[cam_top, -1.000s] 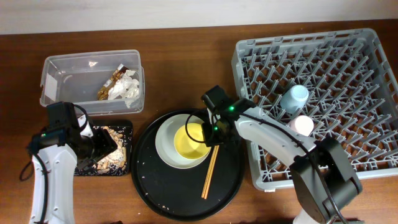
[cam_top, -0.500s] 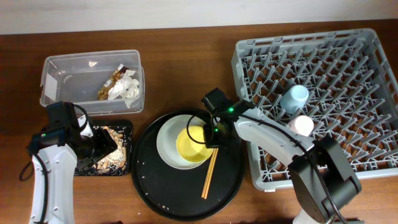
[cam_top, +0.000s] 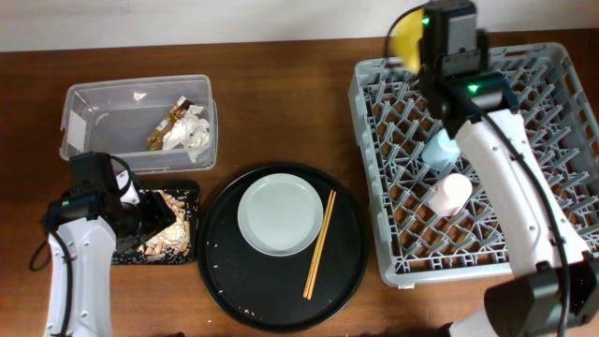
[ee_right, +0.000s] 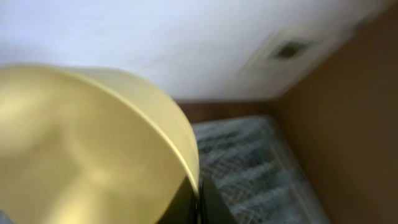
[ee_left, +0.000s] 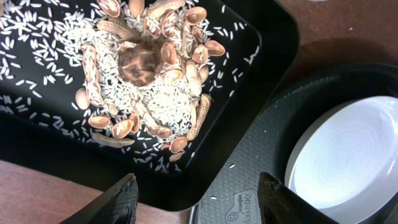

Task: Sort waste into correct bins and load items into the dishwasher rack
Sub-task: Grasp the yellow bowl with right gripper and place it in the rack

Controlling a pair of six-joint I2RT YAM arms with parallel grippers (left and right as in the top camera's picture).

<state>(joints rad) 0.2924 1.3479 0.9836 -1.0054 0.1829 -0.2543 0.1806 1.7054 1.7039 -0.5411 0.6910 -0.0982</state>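
Note:
The robot's right gripper will release the yellow bowl, now high over the rack's corner, in the grey dishwasher rack (cam_top: 428, 106) just behind the blue cup.
My right gripper (cam_top: 423, 49) is shut on the rim of the yellow bowl (cam_top: 406, 39) and holds it high over the back left corner of the grey dishwasher rack (cam_top: 374, 131); the bowl fills the right wrist view (ee_right: 81, 149). The blue cup (cam_top: 443, 148) and pink cup (cam_top: 449, 193) lie in the rack. The grey-green plate (cam_top: 279, 215) and the chopsticks (cam_top: 319, 243) rest on the round black tray (cam_top: 225, 281). My left gripper (ee_left: 196, 202) is open above the edge of the shallow black tray (ee_left: 273, 56), which holds rice and peanut shells (ee_left: 149, 74).
The clear tub (cam_top: 103, 117) at the back left holds white tissue (cam_top: 197, 131) and a brown-and-red wrapper (cam_top: 170, 124). A white wall runs along the back edge of the wooden table (cam_top: 281, 103).
My right gripper has lifted the yellow bowl off the plate and swung it up and right to above the rack's back left corner. The left arm has not moved.

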